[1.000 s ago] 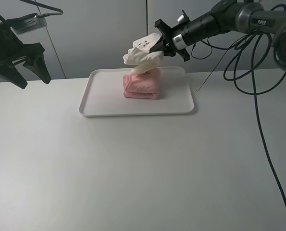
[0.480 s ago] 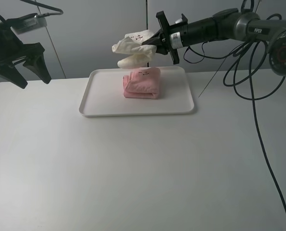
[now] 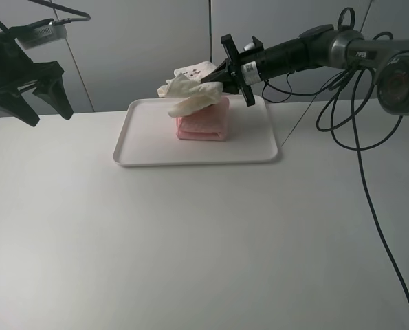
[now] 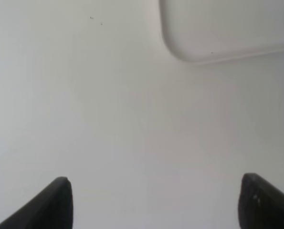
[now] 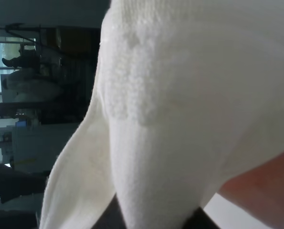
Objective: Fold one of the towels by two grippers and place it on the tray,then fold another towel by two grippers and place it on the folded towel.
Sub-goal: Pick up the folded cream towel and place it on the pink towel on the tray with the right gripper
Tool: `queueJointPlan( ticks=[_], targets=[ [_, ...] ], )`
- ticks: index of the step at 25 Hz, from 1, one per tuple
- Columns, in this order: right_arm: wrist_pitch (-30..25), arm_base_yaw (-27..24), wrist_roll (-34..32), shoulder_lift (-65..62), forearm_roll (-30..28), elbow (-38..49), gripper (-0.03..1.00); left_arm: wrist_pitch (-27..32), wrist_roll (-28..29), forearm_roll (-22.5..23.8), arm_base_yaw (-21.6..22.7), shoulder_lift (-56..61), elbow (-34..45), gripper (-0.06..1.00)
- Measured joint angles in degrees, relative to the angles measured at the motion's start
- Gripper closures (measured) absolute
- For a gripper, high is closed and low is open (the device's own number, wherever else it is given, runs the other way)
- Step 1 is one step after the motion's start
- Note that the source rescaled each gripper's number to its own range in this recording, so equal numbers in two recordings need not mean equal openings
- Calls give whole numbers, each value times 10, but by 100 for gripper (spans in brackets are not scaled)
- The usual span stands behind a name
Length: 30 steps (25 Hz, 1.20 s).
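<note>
The robot's right gripper needs to release the white towel on top of the folded pink towel (image 3: 201,120), so that it drapes over the pile.
A folded pink towel (image 3: 204,124) lies on the white tray (image 3: 149,148) at the back of the table. My right gripper (image 3: 214,81) reaches in from the right and is shut on a folded white towel (image 3: 189,93), which hangs just above the pink towel and touches its top. In the right wrist view the white towel (image 5: 180,105) fills the frame, with the pink towel (image 5: 266,191) at one corner. My left gripper (image 3: 42,103) hangs open and empty at the far left, above the table. Its two fingertips (image 4: 58,200) show in the left wrist view.
The tray's corner (image 4: 189,52) shows in the left wrist view over the bare white table (image 3: 190,240). Black cables (image 3: 355,137) hang at the right over the table. A grey wall stands behind.
My right gripper has swung the white towel to the left and then lowered it onto the top of the pink towel. The left arm has not moved.
</note>
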State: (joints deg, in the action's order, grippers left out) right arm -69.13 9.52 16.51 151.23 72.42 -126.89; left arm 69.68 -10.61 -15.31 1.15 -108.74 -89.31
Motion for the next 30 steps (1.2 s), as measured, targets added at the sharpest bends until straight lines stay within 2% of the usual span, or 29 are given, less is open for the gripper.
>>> queueJointPlan(
  ticks=[3, 7, 11, 13, 18, 23, 30],
  targets=[
    [0, 5, 7, 4, 18, 0, 84, 0, 0, 0, 0, 0, 0, 4],
    [-2, 11, 30, 4, 103, 0, 84, -1, 0, 0, 0, 0, 0, 4],
    [-3, 11, 40, 4, 124, 0, 84, -5, -3, 0, 0, 0, 0, 4],
    [-3, 11, 44, 4, 113, 0, 84, -6, -4, 0, 0, 0, 0, 4],
    [-3, 11, 45, 7, 24, 0, 84, -6, -4, 0, 0, 0, 0, 4],
    [-4, 11, 44, 25, -30, 0, 84, -6, -4, 0, 0, 0, 0, 4],
    [41, 11, 53, 32, -47, 0, 84, -6, -4, 0, 0, 0, 0, 4]
  ],
)
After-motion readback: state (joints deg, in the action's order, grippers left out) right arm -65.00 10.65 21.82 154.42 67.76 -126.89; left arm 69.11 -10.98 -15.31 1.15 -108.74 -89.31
